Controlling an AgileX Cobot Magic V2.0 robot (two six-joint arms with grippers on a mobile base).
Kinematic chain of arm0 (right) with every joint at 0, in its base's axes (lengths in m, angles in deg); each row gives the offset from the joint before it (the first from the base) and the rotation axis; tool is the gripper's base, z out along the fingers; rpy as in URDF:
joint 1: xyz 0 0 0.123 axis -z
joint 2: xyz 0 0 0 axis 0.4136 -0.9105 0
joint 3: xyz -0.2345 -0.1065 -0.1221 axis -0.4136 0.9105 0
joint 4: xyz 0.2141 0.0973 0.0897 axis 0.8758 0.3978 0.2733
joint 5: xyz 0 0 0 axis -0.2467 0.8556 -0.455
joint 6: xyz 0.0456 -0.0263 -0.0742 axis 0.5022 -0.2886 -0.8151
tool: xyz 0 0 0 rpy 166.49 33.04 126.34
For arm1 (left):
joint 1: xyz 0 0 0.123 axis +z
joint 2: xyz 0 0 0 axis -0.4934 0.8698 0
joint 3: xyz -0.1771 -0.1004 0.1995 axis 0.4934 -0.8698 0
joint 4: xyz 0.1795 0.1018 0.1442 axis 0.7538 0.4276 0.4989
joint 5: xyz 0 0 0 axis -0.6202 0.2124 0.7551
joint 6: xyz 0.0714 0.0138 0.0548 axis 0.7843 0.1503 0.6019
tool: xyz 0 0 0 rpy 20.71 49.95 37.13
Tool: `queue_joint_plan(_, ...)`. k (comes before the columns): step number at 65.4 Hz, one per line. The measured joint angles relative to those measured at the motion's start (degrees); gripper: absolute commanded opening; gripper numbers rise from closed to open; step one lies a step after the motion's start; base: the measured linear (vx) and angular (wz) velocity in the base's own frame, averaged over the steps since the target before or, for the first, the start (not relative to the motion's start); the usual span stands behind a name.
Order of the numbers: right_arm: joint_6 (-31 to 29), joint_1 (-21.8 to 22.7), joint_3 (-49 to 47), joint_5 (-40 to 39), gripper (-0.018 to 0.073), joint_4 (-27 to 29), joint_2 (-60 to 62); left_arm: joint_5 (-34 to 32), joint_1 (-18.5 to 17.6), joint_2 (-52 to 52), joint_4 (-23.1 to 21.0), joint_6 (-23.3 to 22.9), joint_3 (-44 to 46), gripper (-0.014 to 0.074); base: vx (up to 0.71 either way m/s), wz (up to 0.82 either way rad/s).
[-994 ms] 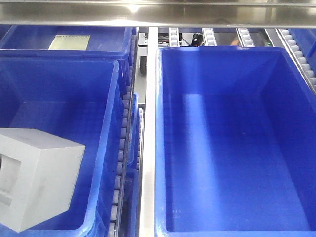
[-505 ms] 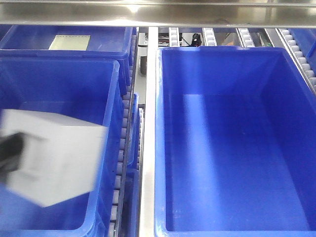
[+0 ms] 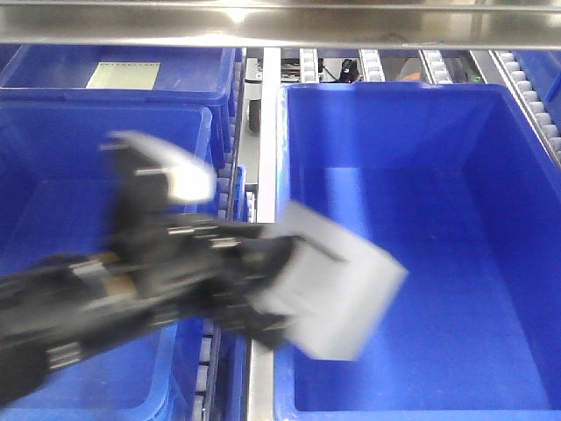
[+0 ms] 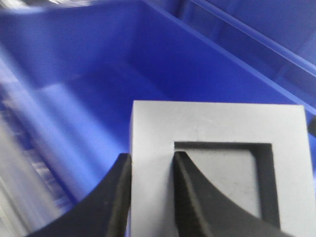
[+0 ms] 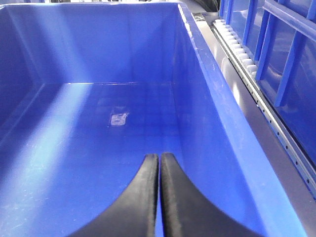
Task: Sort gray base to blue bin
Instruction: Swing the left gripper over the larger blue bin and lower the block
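Note:
The robot's left gripper should release the gray base on the bottom of the large blue bin, close to its near rim (image 3: 431, 365).
The gray base (image 3: 337, 285) is a matte gray block, blurred by motion, held in the air over the left edge of the large right-hand blue bin (image 3: 526, 263). My left gripper (image 4: 150, 163) is shut on the block's wall: one finger outside (image 4: 118, 197), one inside the square recess (image 4: 190, 197). The gray base (image 4: 212, 138) fills the lower right of the left wrist view, with the blue bin's (image 4: 98, 84) floor below it. My left arm (image 3: 114, 307) reaches in from the lower left. My right gripper (image 5: 159, 160) is shut and empty above a blue bin's floor (image 5: 74, 148).
A second blue bin (image 3: 88, 175) stands at the left, and another behind it holds a pale flat plate (image 3: 124, 75). A roller rail and metal divider (image 3: 263, 175) run between the bins. A steel bar (image 3: 280, 26) crosses the top. More rollers (image 5: 237, 44) run at the right.
The gray base has been lifted out of the left bin and carried right, over the divider to the right bin's left edge. My left arm has swung into view.

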Motion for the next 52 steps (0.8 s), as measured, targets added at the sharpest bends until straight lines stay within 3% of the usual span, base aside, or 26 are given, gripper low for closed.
queue_joint_plan(17,0.0,0.0,0.0,-0.04,-0.0005,0.0,0.0,7.14,-4.83,18.94,-0.04,0.0,16.78,0.0002,0.0,0.0)
queue_joint_plan(34,0.0,0.0,0.0,-0.07,-0.0005,0.0,0.0,13.56,-5.73,35.25,1.45,0.18,31.09,0.0004,0.0,0.0)
queue_joint_plan(52,0.0,0.0,0.0,-0.11,-0.0005,0.0,0.0,15.07,-5.73,44.23,2.98,0.22,34.47,0.0014,0.0,0.0)
